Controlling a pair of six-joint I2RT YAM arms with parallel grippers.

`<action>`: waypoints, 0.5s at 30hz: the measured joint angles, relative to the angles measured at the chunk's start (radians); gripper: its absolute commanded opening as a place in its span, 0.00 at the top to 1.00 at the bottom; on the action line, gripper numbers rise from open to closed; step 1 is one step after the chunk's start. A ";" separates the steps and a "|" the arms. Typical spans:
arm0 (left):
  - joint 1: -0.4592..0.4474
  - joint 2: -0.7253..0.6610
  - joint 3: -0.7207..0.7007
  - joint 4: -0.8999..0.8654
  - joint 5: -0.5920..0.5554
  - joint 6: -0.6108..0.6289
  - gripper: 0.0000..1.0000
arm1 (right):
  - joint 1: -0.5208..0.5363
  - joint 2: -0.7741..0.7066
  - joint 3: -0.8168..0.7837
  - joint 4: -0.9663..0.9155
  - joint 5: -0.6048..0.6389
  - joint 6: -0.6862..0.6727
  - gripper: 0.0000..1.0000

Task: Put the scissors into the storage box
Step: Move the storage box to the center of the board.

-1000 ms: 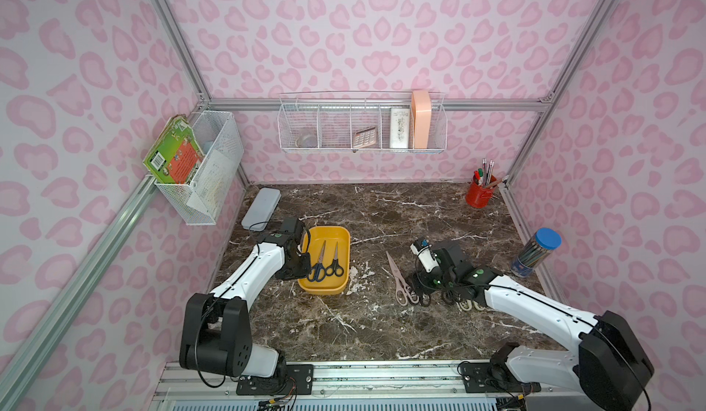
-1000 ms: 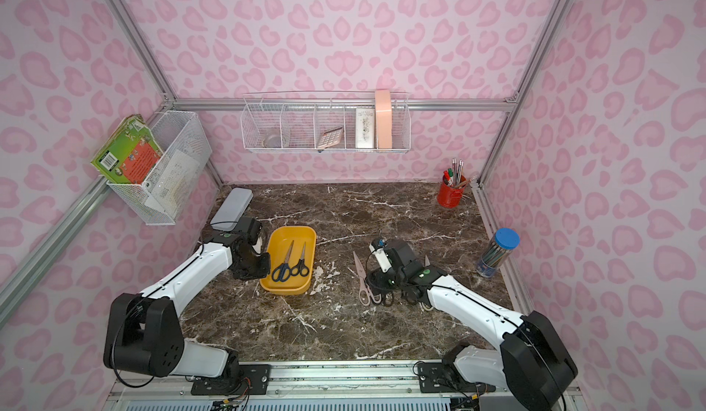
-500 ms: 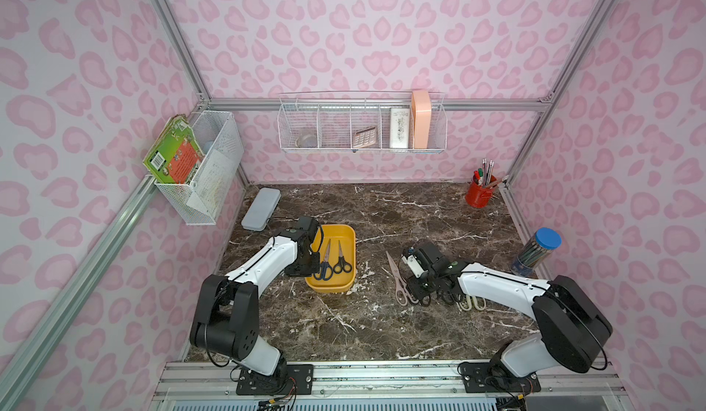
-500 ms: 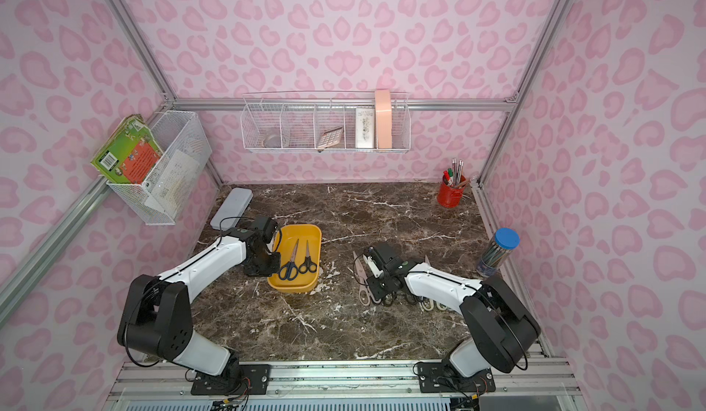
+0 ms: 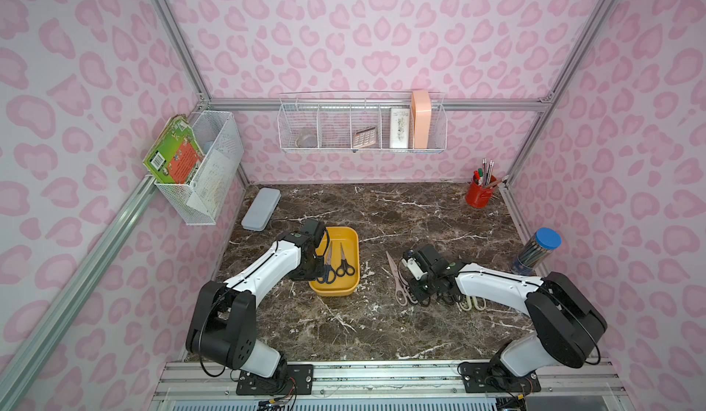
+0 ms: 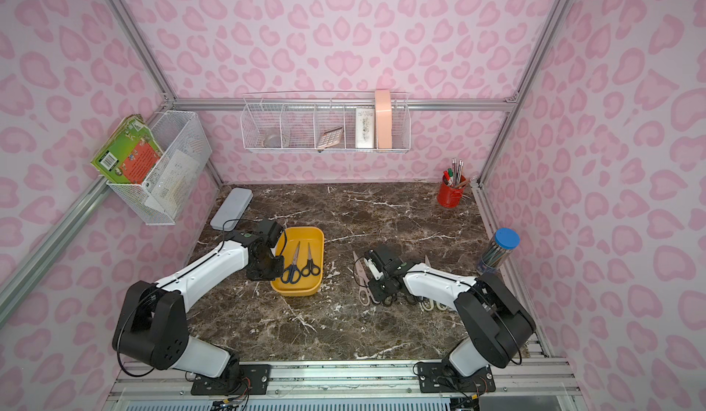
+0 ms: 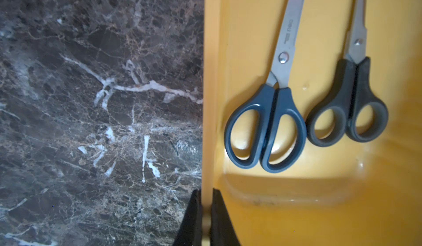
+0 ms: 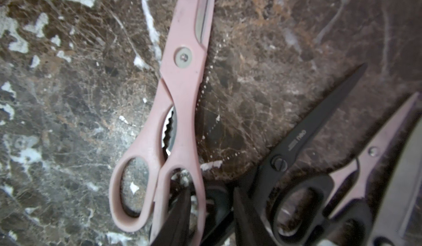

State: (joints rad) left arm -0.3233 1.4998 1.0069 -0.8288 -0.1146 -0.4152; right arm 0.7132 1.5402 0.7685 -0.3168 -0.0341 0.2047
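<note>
My right gripper has a black handle in its gap beside the pink loop's side, so next I open it and pinch just the pink loop (image 8: 200, 193) before I lift.
The yellow storage box (image 5: 331, 289) (image 6: 298, 290) sits left of centre and holds two scissors, a blue-handled pair (image 7: 266, 128) and a black-handled pair (image 7: 347, 119). My left gripper (image 7: 206, 191) is shut on the box's left rim (image 7: 209, 96). Right of centre, the pink scissors (image 5: 395, 279) (image 8: 180, 78) lie beside a pile of black-handled scissors (image 8: 319, 123) and cream-handled ones (image 5: 472, 304). My right gripper (image 8: 211, 190) is low over the handles. One fingertip (image 8: 180, 210) stands inside the pink handle loop. The loop's side and a black handle lie in the gap, neither visibly pinched.
A grey-blue case (image 5: 261, 208) lies at the back left. A red pencil cup (image 5: 479, 195) stands at the back right, and a blue-lidded tube (image 5: 535, 252) by the right wall. Wire baskets (image 5: 363, 126) (image 5: 206, 164) hang on the walls.
My left gripper has closed on the box's rim and the box has slid slightly right. My right gripper has narrowed and come down onto the scissor handles.
</note>
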 measured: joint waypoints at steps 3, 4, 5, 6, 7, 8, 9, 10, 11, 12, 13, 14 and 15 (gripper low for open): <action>-0.002 -0.010 -0.015 -0.005 0.000 -0.003 1.00 | 0.000 0.007 -0.003 0.025 0.003 0.000 0.72; -0.002 -0.014 -0.018 -0.006 0.001 -0.005 1.00 | 0.000 0.009 -0.003 0.032 0.003 0.000 0.73; -0.002 -0.016 -0.020 -0.008 0.000 -0.005 1.00 | 0.000 0.010 -0.003 0.036 0.004 -0.001 0.74; -0.002 -0.019 -0.022 -0.009 0.000 -0.005 1.00 | 0.000 0.010 -0.003 0.038 0.004 -0.001 0.77; -0.002 -0.021 -0.022 -0.011 0.000 -0.005 1.00 | 0.000 0.008 -0.003 0.038 0.007 -0.001 0.78; -0.002 -0.024 -0.022 -0.013 0.000 -0.005 1.00 | 0.000 0.006 -0.003 0.036 0.008 -0.001 0.79; -0.002 -0.026 -0.022 -0.013 0.000 -0.005 1.00 | 0.000 0.004 -0.001 0.031 0.006 0.000 0.81; -0.002 -0.029 -0.023 -0.013 0.000 -0.005 1.00 | 0.000 0.002 0.003 0.018 0.004 0.000 0.86; -0.003 -0.033 -0.024 -0.014 0.000 -0.005 1.00 | 0.000 -0.002 0.009 0.004 0.005 -0.004 0.86; -0.006 -0.037 -0.027 -0.015 0.000 -0.005 1.00 | 0.000 -0.008 0.016 -0.008 0.004 -0.002 0.86; -0.008 -0.040 -0.029 -0.017 -0.002 -0.005 1.00 | 0.001 -0.014 0.026 -0.019 0.004 -0.003 0.86; -0.013 -0.045 -0.032 -0.019 -0.003 -0.005 1.00 | 0.001 -0.021 0.034 -0.029 0.004 -0.003 0.91; -0.016 -0.048 -0.034 -0.021 -0.003 -0.005 1.00 | 0.003 -0.027 0.041 -0.035 0.004 -0.003 0.96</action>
State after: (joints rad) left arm -0.3389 1.4513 0.9733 -0.8494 -0.1181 -0.4202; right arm 0.7158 1.5135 0.8093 -0.3523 -0.0299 0.2016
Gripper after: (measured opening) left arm 0.101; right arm 0.139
